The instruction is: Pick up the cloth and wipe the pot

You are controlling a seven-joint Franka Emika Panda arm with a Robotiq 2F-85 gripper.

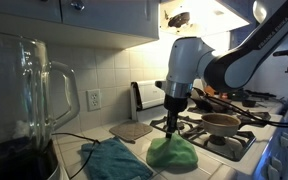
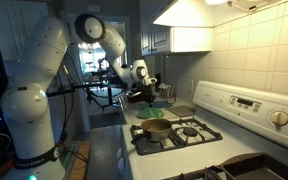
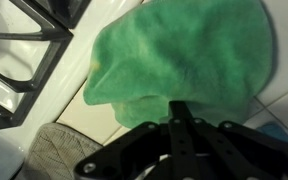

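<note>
The gripper pinches just a bit of green cloth near the peak of the mound, so it should open, turn, and grab a thicker fold just beside the peak (image 1: pixel 174 144) before it lifts.
The bright green cloth (image 1: pixel 171 152) lies bunched into a mound on the tiled counter beside the stove. It fills the upper part of the wrist view (image 3: pixel 189 55). My gripper (image 1: pixel 172 126) comes straight down onto the top of the mound and is shut, its dark fingers pressed together with a pinch of green cloth at their tips (image 3: pixel 177 106). The pot (image 1: pixel 221 122), a shallow brown coppery pan, sits on a stove burner beyond the cloth. In an exterior view the pot (image 2: pixel 155 127) is on the near burner, and the gripper (image 2: pixel 149 93) is farther back.
A darker teal cloth (image 1: pixel 114 160) lies on the counter next to the green one. A flat grey mat (image 1: pixel 131 130) is behind them, also in the wrist view (image 3: pixel 59 155). A glass blender jug (image 1: pixel 24 100) stands close to the camera. Black stove grates (image 3: pixel 24 40) border the cloth. A silvery disc (image 2: pixel 184 111) lies on a far burner.
</note>
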